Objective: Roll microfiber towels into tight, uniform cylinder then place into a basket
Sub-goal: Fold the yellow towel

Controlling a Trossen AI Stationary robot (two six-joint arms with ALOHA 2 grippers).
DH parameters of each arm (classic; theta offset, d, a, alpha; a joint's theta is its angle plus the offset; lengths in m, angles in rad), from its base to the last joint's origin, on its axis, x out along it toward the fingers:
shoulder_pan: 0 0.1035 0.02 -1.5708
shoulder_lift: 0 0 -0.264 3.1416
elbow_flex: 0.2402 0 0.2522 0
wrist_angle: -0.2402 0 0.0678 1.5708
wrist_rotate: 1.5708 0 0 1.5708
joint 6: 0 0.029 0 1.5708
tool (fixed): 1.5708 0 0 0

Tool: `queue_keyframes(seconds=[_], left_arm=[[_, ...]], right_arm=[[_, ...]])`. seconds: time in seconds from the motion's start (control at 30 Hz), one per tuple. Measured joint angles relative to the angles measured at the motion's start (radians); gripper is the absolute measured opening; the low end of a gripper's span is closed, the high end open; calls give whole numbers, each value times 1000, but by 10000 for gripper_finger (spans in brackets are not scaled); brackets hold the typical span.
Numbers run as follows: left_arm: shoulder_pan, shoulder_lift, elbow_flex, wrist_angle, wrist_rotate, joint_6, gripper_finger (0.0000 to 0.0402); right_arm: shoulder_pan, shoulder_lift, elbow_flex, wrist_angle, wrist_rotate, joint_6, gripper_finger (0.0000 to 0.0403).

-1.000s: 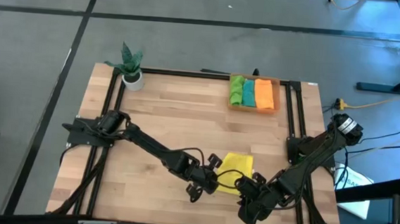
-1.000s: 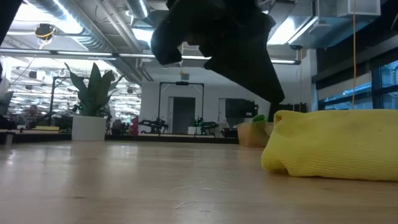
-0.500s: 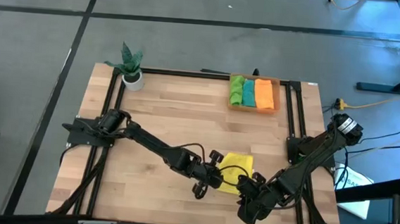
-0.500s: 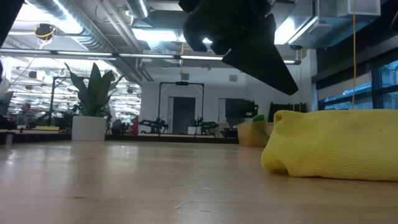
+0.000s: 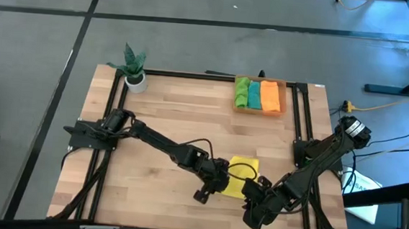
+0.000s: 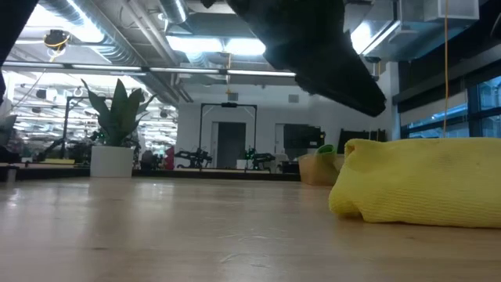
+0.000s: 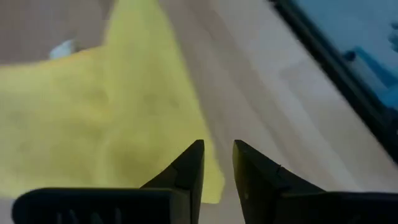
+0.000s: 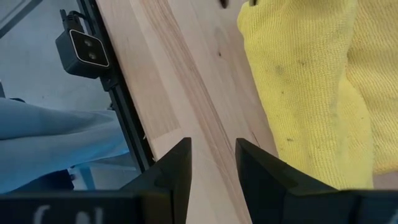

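The yellow towel has a folded near edge (image 5: 243, 197) (image 8: 283, 147). Next, my right gripper needs to close on it by the corner closest to that gripper.
A yellow towel (image 5: 241, 173) lies bunched in folds on the wood table near its front edge; the low view shows it as a thick lump (image 6: 423, 184). My left gripper (image 5: 216, 183) hangs open just above the towel's left edge (image 7: 199, 149), its fingertips (image 7: 194, 163) clear of the cloth. My right gripper (image 5: 252, 194) stands open over bare wood at the towel's near right corner, with the cloth (image 8: 305, 93) beside one finger (image 8: 255, 163). At the table's far right, the orange basket (image 5: 259, 112) holds rolled green, teal and orange towels (image 5: 259, 94).
A small potted plant (image 5: 133, 66) stands at the far left corner. Black frame rails (image 5: 302, 114) run along the table's edges. Bare wood (image 5: 175, 120) lies open between the yellow towel and the basket.
My left gripper has moved toward the table's right, closer over the yellow towel's left edge, and its wrist has rolled. The towel and my right gripper have kept still.
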Motion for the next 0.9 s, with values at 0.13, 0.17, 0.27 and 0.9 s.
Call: queue_keyframes(seconds=[0.13,0.17,0.27,0.9], left_arm=[[-21,0,0,4,-15,110,78],[-27,5,0,9,-37,127,78],[-41,16,-2,1,-88,156,78],[-46,43,-1,14,-115,189,78]], right_arm=[[0,6,-5,5,0,-6,126],[3,12,-10,4,0,-6,126],[14,51,-21,15,0,-39,126],[23,201,-15,-17,72,-173,126]])
